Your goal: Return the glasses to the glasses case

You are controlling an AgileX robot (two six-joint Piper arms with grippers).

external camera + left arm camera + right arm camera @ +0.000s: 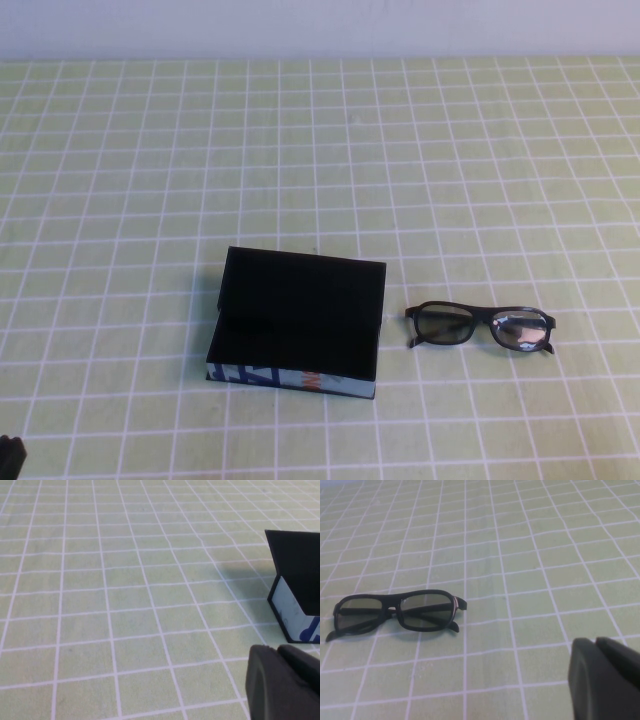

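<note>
Next, my right gripper closes on the bridge (484,316) (393,602) that joins the lenses of the glasses, beside the glasses case.
The glasses case (300,310) is a black box with a blue, white and orange front side, lying mid-table. In the left wrist view its black lid (297,570) looks raised at a slant over a white end panel. The glasses (484,318), black and thick-framed, lie folded on the cloth just right of the case, apart from it. They also show in the right wrist view (400,598). My left gripper (277,650) is shut and empty, low and left of the case. My right gripper (595,641) is shut and empty, some way from the glasses.
A green cloth with a white grid (320,150) covers the table up to a pale wall at the back. A dark bit of my left arm (8,458) shows at the front left corner. My right arm is outside the high view.
</note>
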